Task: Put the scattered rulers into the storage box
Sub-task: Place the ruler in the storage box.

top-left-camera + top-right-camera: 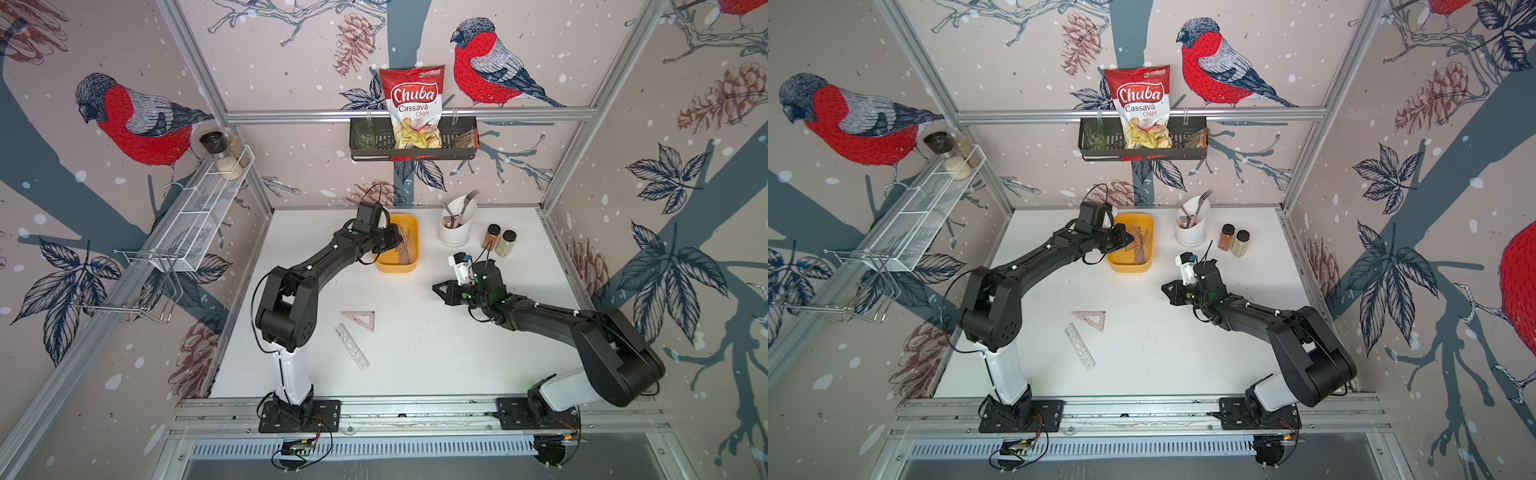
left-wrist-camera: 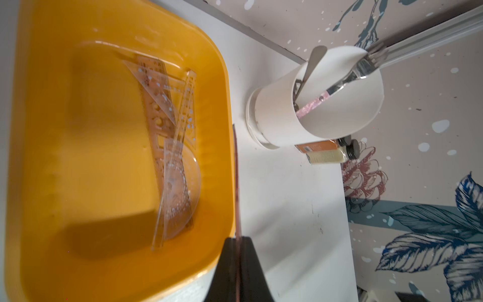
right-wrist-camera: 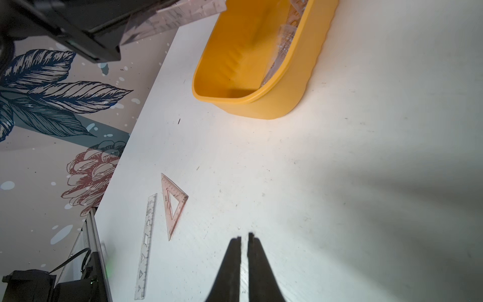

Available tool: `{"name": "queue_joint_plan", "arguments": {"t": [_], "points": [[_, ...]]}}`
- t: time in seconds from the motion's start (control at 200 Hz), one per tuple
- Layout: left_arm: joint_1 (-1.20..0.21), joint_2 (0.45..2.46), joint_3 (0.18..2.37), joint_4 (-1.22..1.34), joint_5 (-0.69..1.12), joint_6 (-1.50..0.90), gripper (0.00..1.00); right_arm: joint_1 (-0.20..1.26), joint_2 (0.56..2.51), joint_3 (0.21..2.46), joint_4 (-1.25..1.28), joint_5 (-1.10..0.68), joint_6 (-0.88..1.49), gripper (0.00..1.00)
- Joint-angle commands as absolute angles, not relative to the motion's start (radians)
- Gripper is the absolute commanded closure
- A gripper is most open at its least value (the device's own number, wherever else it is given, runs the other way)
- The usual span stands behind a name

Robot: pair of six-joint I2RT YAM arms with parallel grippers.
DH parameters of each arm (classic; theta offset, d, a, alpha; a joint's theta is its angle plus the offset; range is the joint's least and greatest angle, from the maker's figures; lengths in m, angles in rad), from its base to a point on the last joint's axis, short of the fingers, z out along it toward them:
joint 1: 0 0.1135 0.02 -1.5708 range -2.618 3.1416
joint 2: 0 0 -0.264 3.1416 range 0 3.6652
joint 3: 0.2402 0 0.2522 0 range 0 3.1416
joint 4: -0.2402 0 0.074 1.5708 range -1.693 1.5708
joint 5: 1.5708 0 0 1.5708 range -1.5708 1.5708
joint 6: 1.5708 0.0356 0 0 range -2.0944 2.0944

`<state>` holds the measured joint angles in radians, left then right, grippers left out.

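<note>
The pink ruler, now held over the box's rim, will be let go by my left gripper on the rulers [image 1: 405, 247] [image 2: 176, 130] next to the half-round protractor in the yellow storage box.
The yellow storage box [image 1: 395, 268] [image 1: 1127, 266] stands at the back of the table. Several clear and pinkish rulers [image 2: 167, 130] and a half-round protractor [image 2: 180, 193] lie inside it. My left gripper [image 1: 400, 240] [image 2: 237, 238] hovers over the box, shut on a thin pink ruler [image 2: 236, 183] seen edge-on. A pink set square [image 1: 360, 319] [image 3: 173, 204] and a clear straight ruler [image 1: 352, 347] [image 3: 146, 243] lie on the table near the left arm's base. My right gripper [image 1: 434, 287] [image 3: 244, 235] hangs over bare table right of centre, shut on nothing.
A white cutlery cup [image 1: 455, 228] with forks stands right of the box. Two spice jars [image 1: 500, 241] stand beside it. A black wall basket [image 1: 413, 143] with a chips bag hangs at the back. A white wire rack [image 1: 199, 216] runs along the left wall.
</note>
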<state>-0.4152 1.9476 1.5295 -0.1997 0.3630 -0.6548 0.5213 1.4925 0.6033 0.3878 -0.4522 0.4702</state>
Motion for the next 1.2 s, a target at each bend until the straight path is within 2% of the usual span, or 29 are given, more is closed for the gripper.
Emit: {"name": "queue_joint_plan", "arguments": {"t": [0.0, 0.34, 0.895, 1.195], "points": [[-0.411, 2.034, 1.628, -0.252, 0.325, -0.642, 1.00, 0.499, 1.505, 0.605, 0.429, -0.522, 0.459, 0.86], [-0.411, 2.257, 1.860, -0.300, 0.316, -0.651, 1.00, 0.452, 1.541, 0.591, 0.481, -0.589, 0.476, 0.86], [-0.429, 2.374, 1.969, -0.391, 0.314, -0.593, 1.00, 0.444, 1.593, 0.592, 0.533, -0.627, 0.500, 0.86], [-0.438, 2.398, 1.999, -0.434, 0.311, -0.561, 0.90, 0.441, 1.605, 0.594, 0.541, -0.638, 0.503, 0.86]]}}
